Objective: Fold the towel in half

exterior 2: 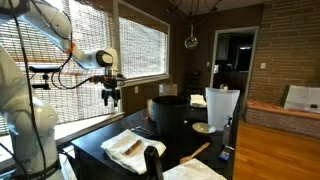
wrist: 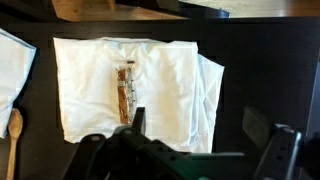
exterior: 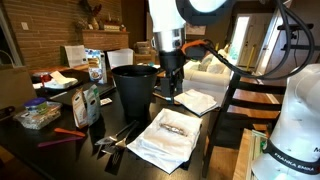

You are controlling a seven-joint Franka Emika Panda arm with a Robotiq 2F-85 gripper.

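Note:
My gripper is to go to the white towel next and close on its corner (exterior: pixel 136 142) (wrist: pixel 197 150) next to the utensils.
The white towel (exterior: pixel 168 138) lies flat on the dark table, with a wrapped brown snack bar at its middle. It also shows in an exterior view (exterior 2: pixel 128 147) and takes up the middle of the wrist view (wrist: pixel 150 85), with dark table around it. My gripper (exterior: pixel 172 86) hangs well above the table, over the towel's edge. It also shows in an exterior view (exterior 2: pixel 112 98). In the wrist view the gripper (wrist: pixel 198 125) is open and empty. One finger is over the towel's near part, the other is over bare table beside its edge.
A black bin (exterior: pixel 135 88) stands behind the towel. A smaller folded white napkin (exterior: pixel 196 101) lies beside it. Utensils (exterior: pixel 118 135), a red marker (exterior: pixel 62 134), boxes and a plastic container (exterior: pixel 38 115) crowd one side. A wooden spoon (wrist: pixel 13 130) and another white cloth (wrist: pixel 12 60) lie nearby.

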